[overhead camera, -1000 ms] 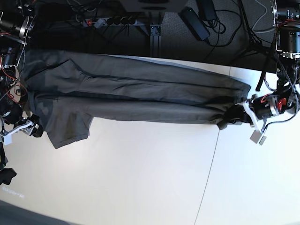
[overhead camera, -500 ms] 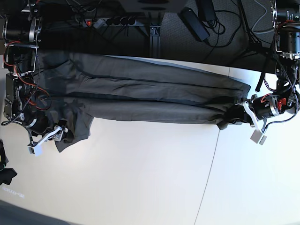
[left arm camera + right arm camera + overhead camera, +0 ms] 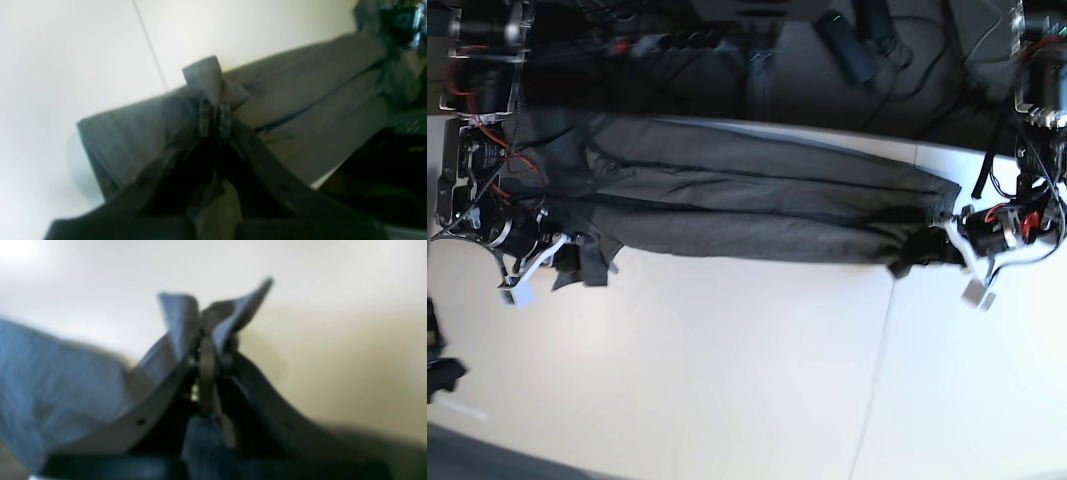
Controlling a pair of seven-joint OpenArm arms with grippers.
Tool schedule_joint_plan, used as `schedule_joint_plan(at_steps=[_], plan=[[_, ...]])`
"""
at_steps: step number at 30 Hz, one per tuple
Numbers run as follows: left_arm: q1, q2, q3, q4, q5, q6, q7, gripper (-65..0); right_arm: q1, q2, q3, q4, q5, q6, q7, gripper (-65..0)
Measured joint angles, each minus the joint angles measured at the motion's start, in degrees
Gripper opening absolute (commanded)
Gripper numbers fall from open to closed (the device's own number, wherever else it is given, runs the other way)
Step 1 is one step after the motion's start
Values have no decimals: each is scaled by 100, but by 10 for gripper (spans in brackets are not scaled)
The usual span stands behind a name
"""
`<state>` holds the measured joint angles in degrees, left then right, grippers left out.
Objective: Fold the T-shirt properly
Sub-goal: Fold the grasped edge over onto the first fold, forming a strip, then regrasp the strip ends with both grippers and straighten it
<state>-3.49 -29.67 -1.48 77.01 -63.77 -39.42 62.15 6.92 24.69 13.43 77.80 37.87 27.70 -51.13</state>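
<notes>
The T-shirt has only a bunched far corner in my left gripper, so that gripper should open and take the T-shirt's short end [image 3: 941, 203] before it folds it across.
The dark olive-grey T-shirt [image 3: 747, 205] lies stretched in a long folded band across the far part of the white table [image 3: 727, 370]. At the band's right end in the base view, my left gripper [image 3: 924, 252] is shut on a bunched corner of the fabric. The left wrist view shows its fingertips [image 3: 204, 118] pinching a flap of T-shirt [image 3: 300, 100]. At the band's left end, my right gripper [image 3: 577, 262] is shut on the gathered sleeve end. In the blurred right wrist view, my right gripper [image 3: 206, 340] holds the T-shirt [image 3: 66, 380], cloth sticking up on both sides.
Black cables and a power strip [image 3: 667, 42] lie on the dark floor beyond the table's far edge. A thin seam [image 3: 882, 340] runs down the table right of centre. A dark object [image 3: 442, 375] sits at the left edge.
My right gripper came in from the left over the hanging sleeve, closed on it, and bunched it up toward the band. The left gripper kept its hold and stayed put.
</notes>
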Motion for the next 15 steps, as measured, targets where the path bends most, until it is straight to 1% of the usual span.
schedule_joint_plan(at_steps=[1, 3, 6, 10, 13, 15], plan=[[2, 0, 0, 22, -92, -2, 79, -650, -197, 35, 146, 389, 52, 0, -87, -650], [4, 0, 2, 50, -195, -2, 175, -650, -592, 131, 380, 1051, 216, 0, -68, -650], [2, 0, 2, 52, -262, -2, 195, -650, -1285, 144, 638, 1751, 240, 2, -70, -650], [57, 0, 2, 55, -501, -2, 409, -650, -2131, 52, 885, 2481, 291, 2, -168, -650], [136, -2, 2, 55, -562, -2, 452, -650, -2490, 87, 1139, 2800, 313, 4, -72, -650], [192, 0, 2, 55, -603, -2, 446, -650, -2618, 85, 1193, 2806, 269, 4, -81, -650]])
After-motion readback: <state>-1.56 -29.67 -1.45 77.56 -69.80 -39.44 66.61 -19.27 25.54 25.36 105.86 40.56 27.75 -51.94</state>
